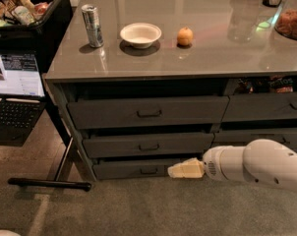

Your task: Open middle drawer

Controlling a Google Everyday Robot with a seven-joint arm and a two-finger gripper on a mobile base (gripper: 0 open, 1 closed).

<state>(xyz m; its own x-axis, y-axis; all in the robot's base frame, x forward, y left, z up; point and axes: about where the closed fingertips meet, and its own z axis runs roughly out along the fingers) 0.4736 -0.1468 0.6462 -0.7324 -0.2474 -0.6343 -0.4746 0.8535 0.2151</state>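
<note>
Next, my gripper goes up to the middle drawer's loop handle [148, 148] and closes there, because that drawer has to be opened.
The middle drawer [114, 145] is the wide dark grey one with a medium-height front, second down in the left stack under the counter. It has a small loop handle [148, 147] at its centre and its front sits about flush with the drawers around it. My gripper [174, 170], cream-coloured on a white arm [256, 166], reaches in from the right, low near the floor. It is in front of the right end of the bottom drawer [129, 170], just below the middle drawer and to the right of its handle.
A taller wide drawer [114, 113] sits above, and narrower drawers [264, 107] stand to the right. On the counter [212, 48] are a can [93, 25], a white bowl [140, 34] and an orange fruit [185, 36]. A laptop [15, 90] on a stand with a floor bar [50, 183] is at the left.
</note>
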